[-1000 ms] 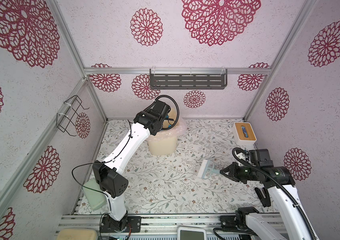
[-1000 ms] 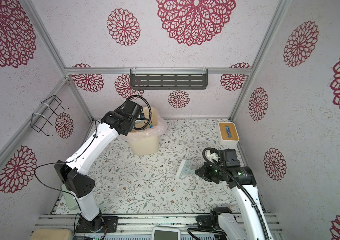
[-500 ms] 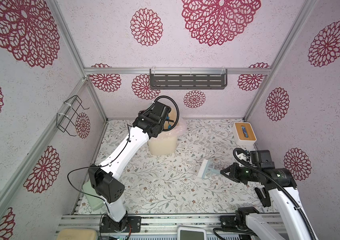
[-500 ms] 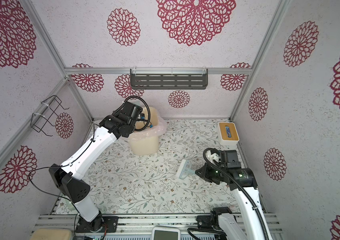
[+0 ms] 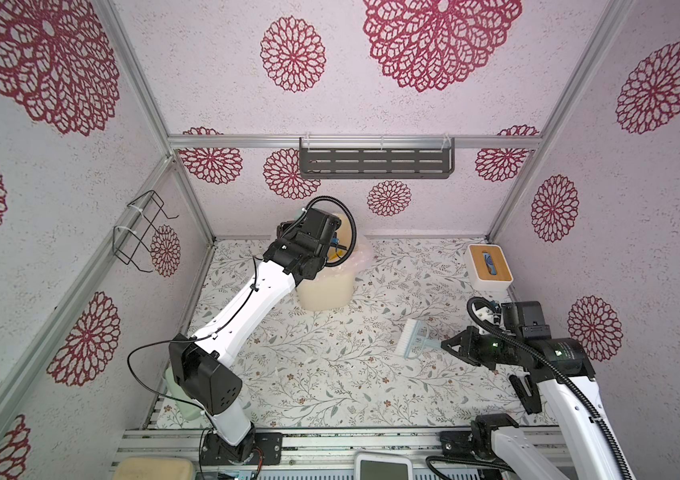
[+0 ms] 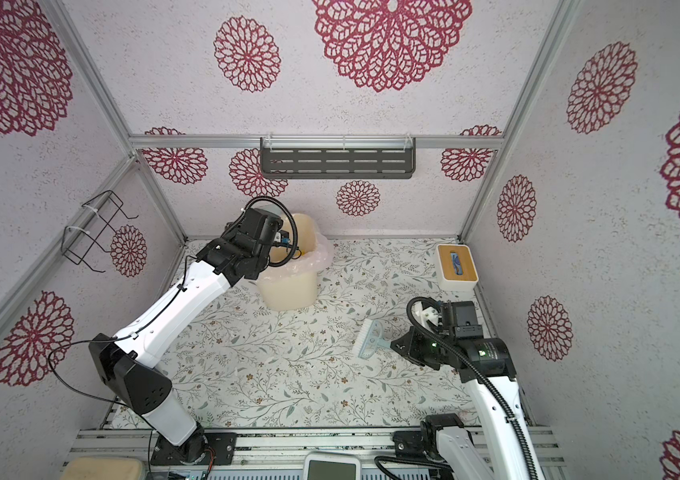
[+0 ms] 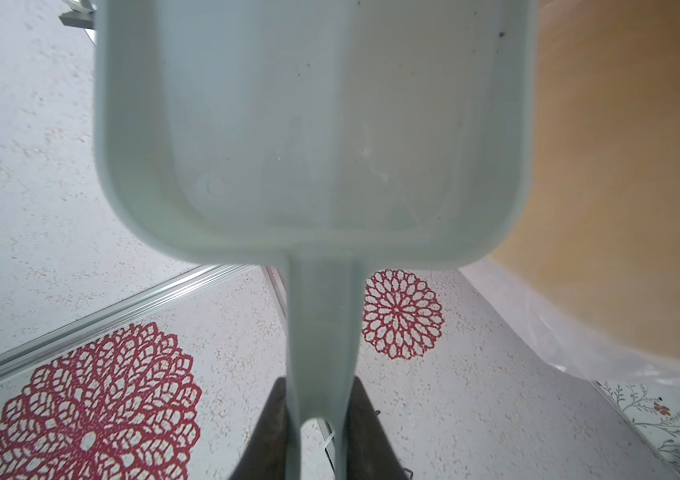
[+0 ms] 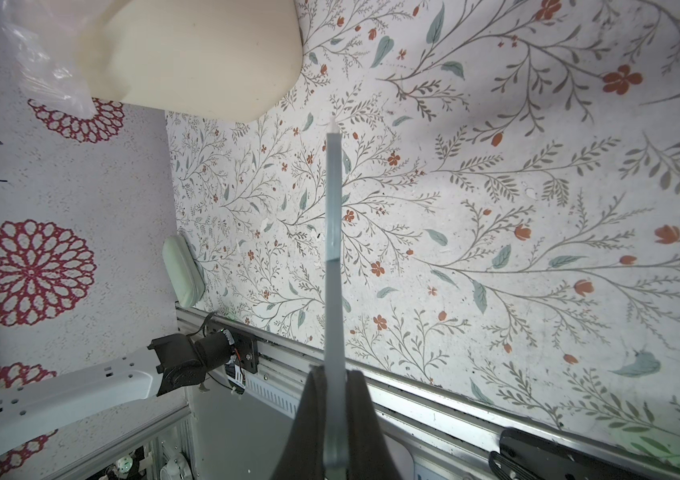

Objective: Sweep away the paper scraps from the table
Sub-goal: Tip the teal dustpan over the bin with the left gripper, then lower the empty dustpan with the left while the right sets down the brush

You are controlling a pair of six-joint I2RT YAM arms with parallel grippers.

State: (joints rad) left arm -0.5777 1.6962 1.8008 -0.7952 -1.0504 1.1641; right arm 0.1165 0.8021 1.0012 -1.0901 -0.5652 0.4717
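Note:
The pale blue brush will be laid down flat by me on the table (image 5: 435, 329), farther outward than my right gripper is now. The brush is still held well above the table.
My left gripper (image 7: 319, 386) is shut on the handle of the pale blue dustpan (image 7: 313, 124), held up beside the cream bin (image 5: 325, 291) at the back of the table (image 5: 330, 374). The pan's inside looks bare. In both top views the left wrist hides that gripper. My right gripper (image 5: 446, 345) (image 8: 335, 374) is shut on a pale blue brush (image 5: 413, 338) (image 8: 333, 199), well above the table's right side. No paper scraps show on the table or in the pan; only tiny white specks lie on the print.
The bin (image 6: 288, 291) has a clear bag liner. A white box with a wooden lid (image 5: 489, 266) stands at the back right. A pale green case (image 8: 182, 270) lies at the front left edge. A dark shelf (image 5: 375, 162) and a wire rack (image 5: 143, 232) hang on the walls.
The left arm's elbow has swung slightly left and down while its wrist stays over the bin with the dustpan. The right arm and brush have hardly moved.

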